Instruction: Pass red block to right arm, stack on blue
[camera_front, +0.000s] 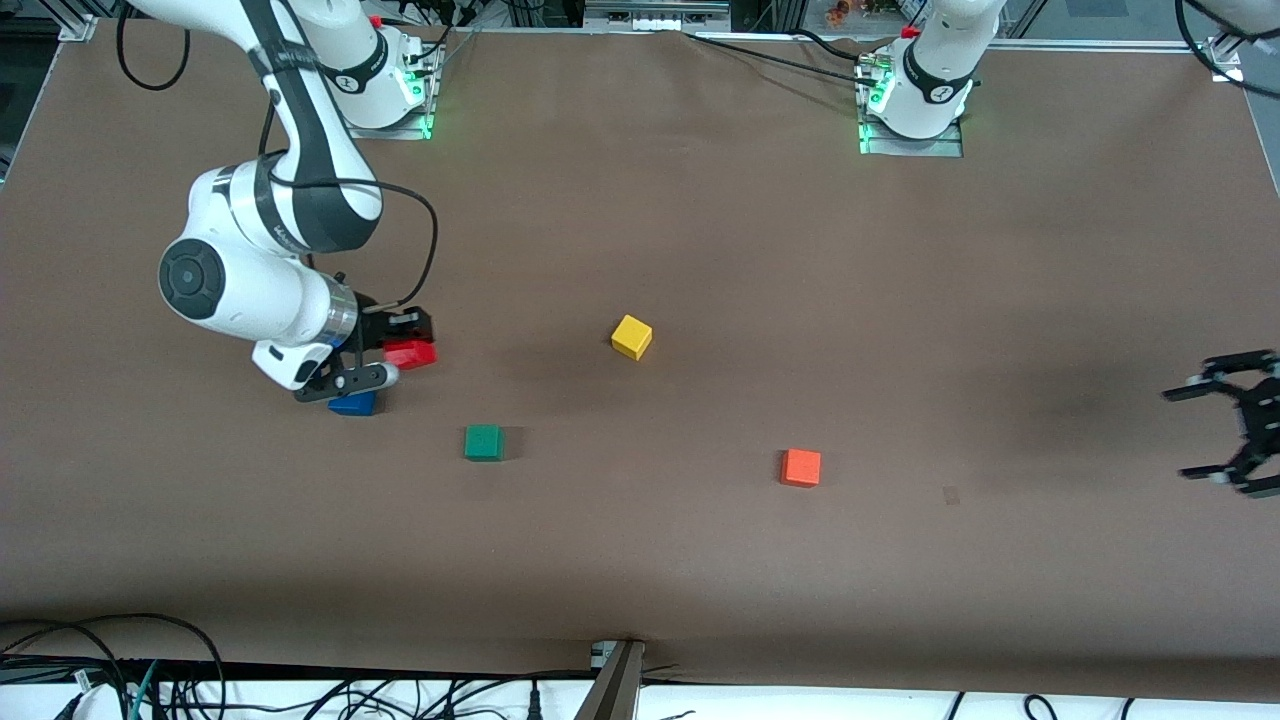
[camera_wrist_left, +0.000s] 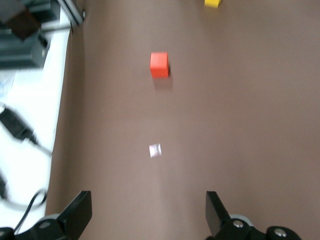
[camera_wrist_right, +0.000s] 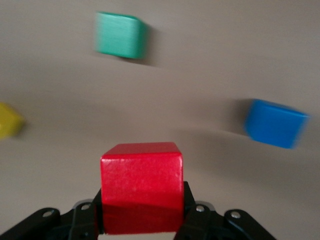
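Observation:
The robot's right gripper should release the red block, now still held well above the table and off to one side of the blue cube, on the top of the blue cube (camera_front: 332, 392) (camera_wrist_right: 276, 125), close to the green cube.
My right gripper (camera_front: 408, 348) is shut on the red block (camera_front: 411, 354), which it holds in the air at the right arm's end of the table. In the right wrist view the red block (camera_wrist_right: 141, 187) fills the gap between the jaws of the right gripper (camera_wrist_right: 142, 212). The blue cube (camera_front: 353, 404) rests on the table just under the gripper, partly hidden by a finger. It shows off to one side of the held block as the blue cube (camera_wrist_right: 275, 123). My left gripper (camera_front: 1182, 433) hangs open and empty at the left arm's end; its jaws stand wide apart around the left gripper (camera_wrist_left: 147, 205).
A green cube (camera_front: 484, 442) lies beside the blue one, toward the middle. A yellow cube (camera_front: 631, 337) sits mid-table, and an orange cube (camera_front: 801, 467) lies nearer the front camera. A small white scrap (camera_wrist_left: 155, 150) lies on the brown mat. Cables (camera_front: 120, 680) run along the front edge.

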